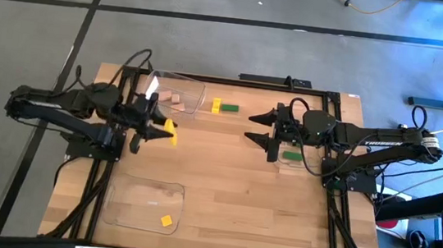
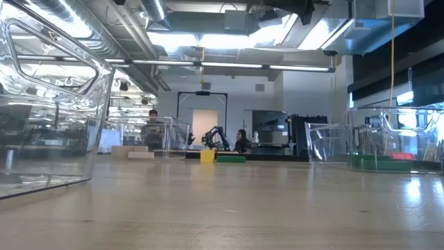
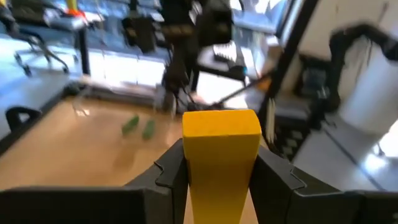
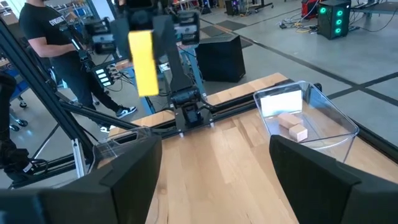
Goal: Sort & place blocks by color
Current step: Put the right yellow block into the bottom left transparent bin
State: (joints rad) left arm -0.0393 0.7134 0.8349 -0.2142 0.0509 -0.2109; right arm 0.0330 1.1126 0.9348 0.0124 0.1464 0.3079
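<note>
My left gripper should put the yellow bar down in the near clear tray [image 1: 144,210] beside its yellow block.
My left gripper [image 1: 164,132] is shut on a yellow block [image 1: 170,132], a short bar, above the table's left half; the right wrist view shows that bar [image 4: 143,62] held high. My right gripper [image 1: 258,134] hovers open and empty above the right half, over a clear tray [image 1: 300,161] that holds a green block [image 1: 291,156]. A yellow block [image 1: 216,104] and a green block [image 1: 230,107] lie flat on the table near the far edge. Tan blocks [image 1: 178,100] lie in the far-left tray [image 1: 196,88]. A yellow block [image 1: 166,221] lies in the near-left tray [image 1: 136,193]. My left gripper pinches the yellow bar by two opposite long sides [image 3: 193,168] between its two fingers [image 3: 169,177]. The fingers come level from the table's left and lie across the bar. The bar stands upright in the hold, its top end [image 3: 221,122] above the fingers, lifted clear of the table.
Bare wood lies between the two arms and along the near right. The low view shows the near-left tray's wall [image 2: 62,90] close at the left and the right tray [image 2: 326,142] at the right. People and equipment stand in the room beyond the table.
</note>
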